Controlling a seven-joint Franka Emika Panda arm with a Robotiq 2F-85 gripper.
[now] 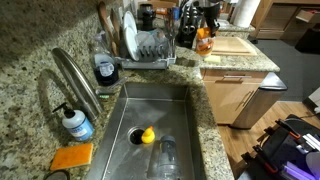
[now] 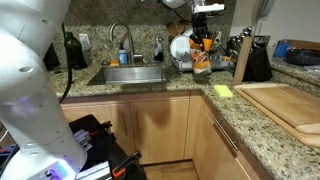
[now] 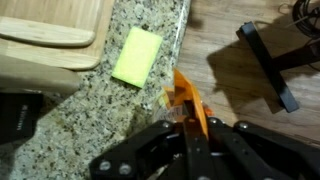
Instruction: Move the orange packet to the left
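Next, I release the orange packet on the granite counter [image 1: 190, 70] beside the dish rack, near the sink's far corner. The packet now hangs over the counter.
The orange packet [image 3: 181, 100] is a crinkly orange pouch with pale markings, pinched between my black jaws in the wrist view. My gripper [image 3: 188, 122] is shut on its upper part. In both exterior views the packet [image 1: 204, 42] [image 2: 202, 63] hangs under the gripper [image 1: 205, 28] [image 2: 204, 44] over the granite counter, between the dish rack and the cutting board. I cannot tell whether its bottom touches the counter.
A dish rack [image 1: 147, 46] stands beside the packet; a sink [image 1: 165, 105] holds a yellow duck [image 1: 147, 135] and a glass [image 1: 167, 155]. A flat orange sponge [image 1: 72, 157], soap bottle [image 1: 75, 123], faucet [image 1: 76, 80], yellow-green sponge [image 3: 136, 55], cutting board [image 2: 285, 100] and knife block [image 2: 250, 60] are around.
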